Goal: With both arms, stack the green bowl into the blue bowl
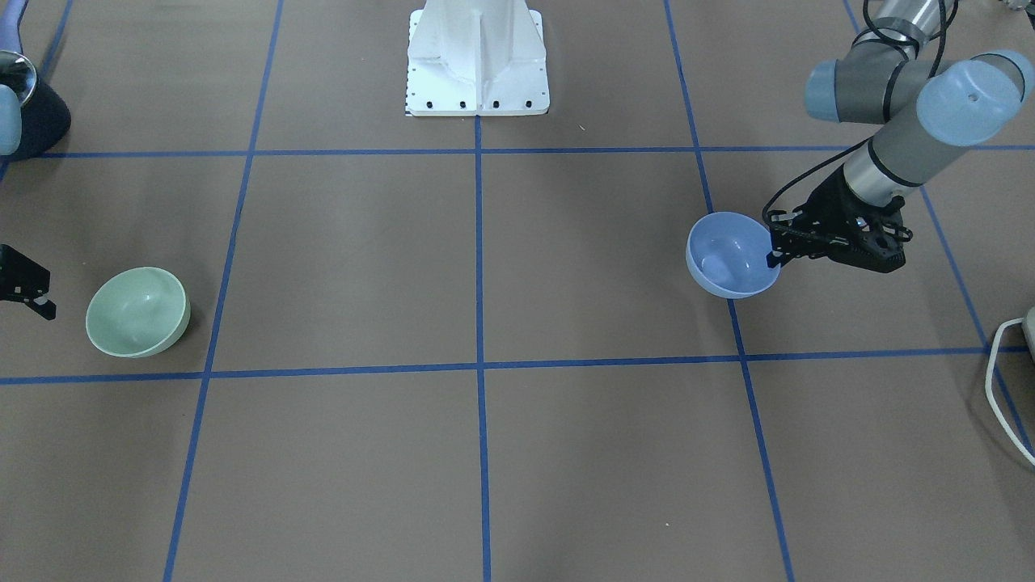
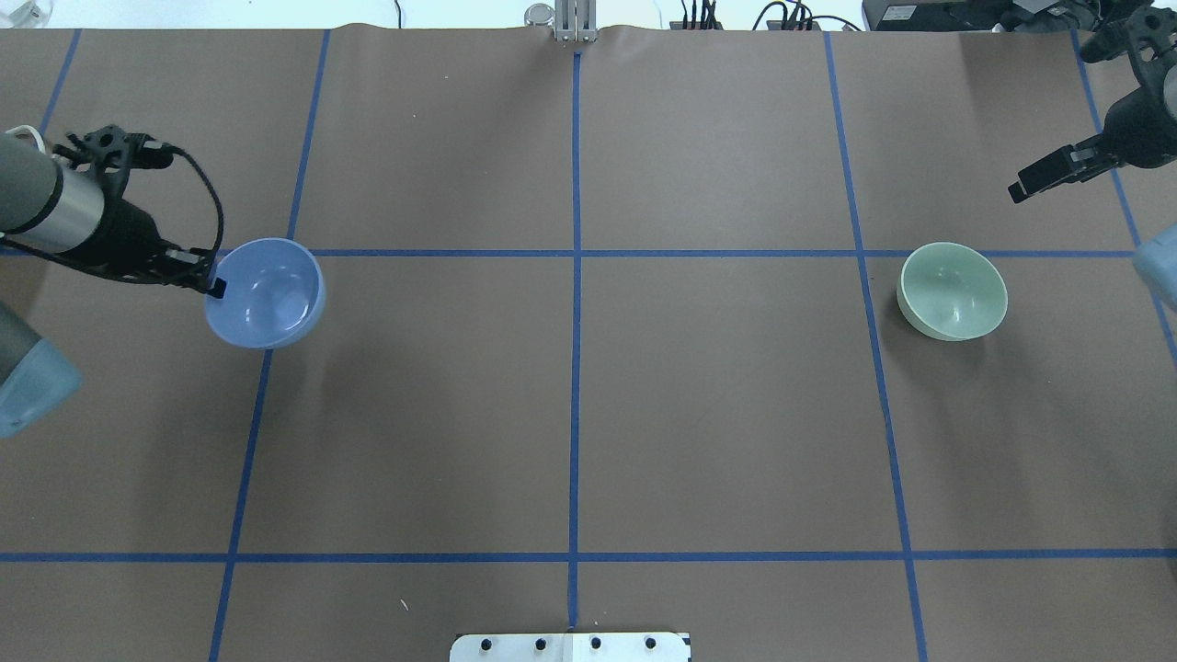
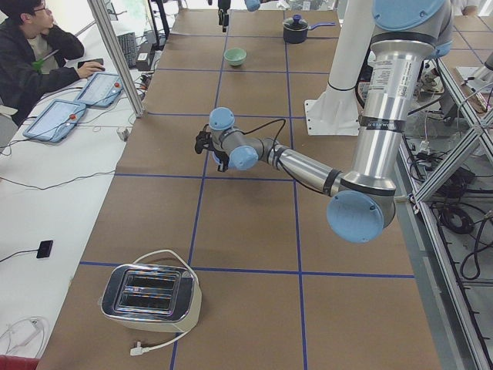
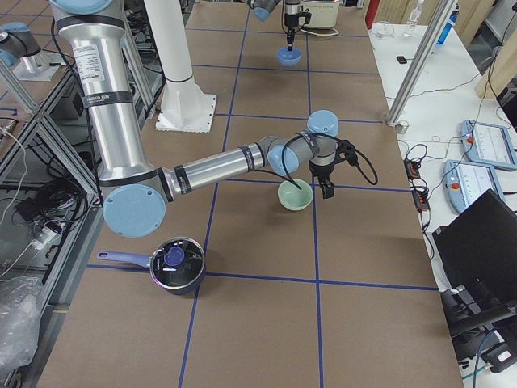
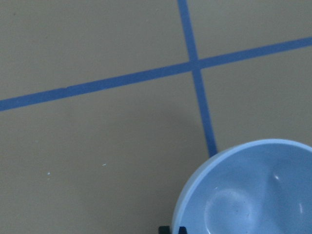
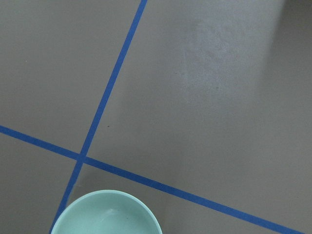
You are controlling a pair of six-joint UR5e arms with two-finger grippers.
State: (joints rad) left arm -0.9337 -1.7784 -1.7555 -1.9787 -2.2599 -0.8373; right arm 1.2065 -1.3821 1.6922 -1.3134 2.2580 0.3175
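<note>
I have the middle blue line (image 1: 478, 263) in front of the white pedestal as my spot. Next, I set the blue bowl down there with my left gripper.
The blue bowl (image 1: 728, 257) hangs slightly tilted in my left gripper (image 1: 775, 252), which is shut on its rim. It also shows in the overhead view (image 2: 267, 294) and in the left wrist view (image 5: 253, 195), where the fingertips (image 5: 168, 229) pinch the rim. The green bowl (image 1: 137, 311) sits upright on the brown table at the other end, also in the overhead view (image 2: 952, 291) and at the bottom of the right wrist view (image 6: 105, 214). My right gripper (image 2: 1016, 191) is open and empty, raised beside the green bowl and apart from it.
The white pedestal (image 1: 477, 56) stands at the middle of the robot's side. A dark pot with a lid (image 4: 176, 265) is on the right end, a toaster (image 3: 150, 297) with a white cable on the left end. An operator (image 3: 31, 46) sits beside the table.
</note>
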